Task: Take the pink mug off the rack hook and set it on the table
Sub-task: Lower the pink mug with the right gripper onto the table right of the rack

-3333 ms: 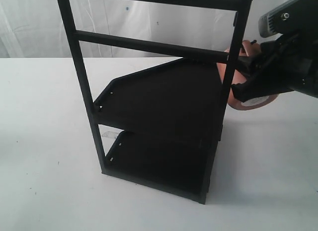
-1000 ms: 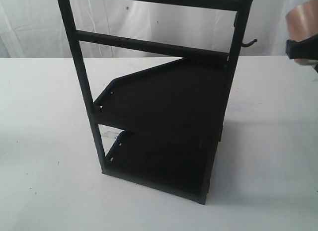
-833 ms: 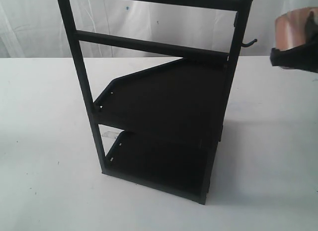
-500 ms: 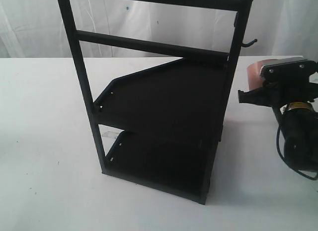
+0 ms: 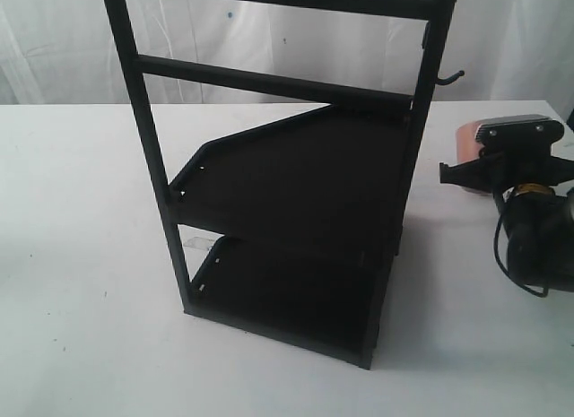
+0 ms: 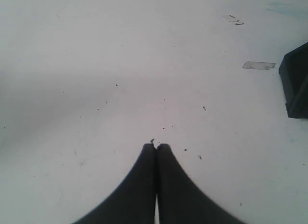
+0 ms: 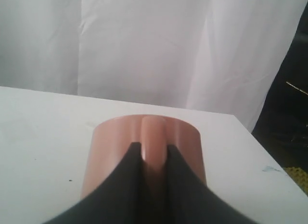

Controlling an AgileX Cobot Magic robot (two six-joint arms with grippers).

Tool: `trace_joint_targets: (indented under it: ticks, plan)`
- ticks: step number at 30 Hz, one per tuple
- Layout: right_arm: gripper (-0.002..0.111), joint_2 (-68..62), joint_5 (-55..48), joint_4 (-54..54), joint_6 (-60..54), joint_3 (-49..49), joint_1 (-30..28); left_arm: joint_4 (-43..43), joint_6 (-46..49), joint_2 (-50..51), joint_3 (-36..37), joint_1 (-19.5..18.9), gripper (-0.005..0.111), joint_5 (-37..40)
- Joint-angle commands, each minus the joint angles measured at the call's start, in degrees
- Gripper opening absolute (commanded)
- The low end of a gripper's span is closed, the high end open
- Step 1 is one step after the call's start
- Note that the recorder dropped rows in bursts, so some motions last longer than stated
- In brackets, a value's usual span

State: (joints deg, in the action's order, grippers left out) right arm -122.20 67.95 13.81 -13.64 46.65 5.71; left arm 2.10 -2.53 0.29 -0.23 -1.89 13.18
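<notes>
My right gripper needs to set the pink mug down on the white table [image 5: 490, 199], beside the black rack.
The pink mug [image 5: 465, 143] hangs low over the white table [image 5: 81, 211], right of the rack and off the rack hook [image 5: 451, 77], which is bare. My right gripper [image 5: 471, 170] is shut on the mug's loop handle. In the right wrist view the mug [image 7: 110, 147] stands upright, its handle pinched between the right gripper [image 7: 154, 146] fingers. I cannot tell whether its base touches the table. My left gripper [image 6: 156, 146] is shut on nothing, well above the bare table [image 6: 96, 65].
The tall black rack [image 5: 296, 211] with two shelves stands mid-table; one corner of the rack [image 6: 296, 84] shows in the left wrist view. Clear tape [image 6: 259, 65] lies near it. The table's edge [image 7: 250, 137] runs beyond the mug. A white curtain hangs behind.
The right gripper lifted the mug off the hook, carried it up and right, then brought it down beside the rack. Over the last half second it sank slightly.
</notes>
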Motion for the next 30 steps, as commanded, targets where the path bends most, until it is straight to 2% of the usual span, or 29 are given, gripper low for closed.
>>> trace_joint_targets:
  ticks: [1,19,30]
  plan:
    - [0.0,-2.27,2.01,-1.01,0.38,0.82,-0.58,0.65,-0.15,-0.29,0.23,-0.12,0.0,0.18]
    - [0.0,-3.99,2.01,-2.16,1.98,-8.99,-0.58,0.65,-0.15,-0.29,0.23,-0.12,0.0,0.18]
    - [0.0,-3.99,2.01,-2.12,3.44,-9.56,-0.58,0.65,-0.15,-0.29,0.23,-0.12,0.0,0.18]
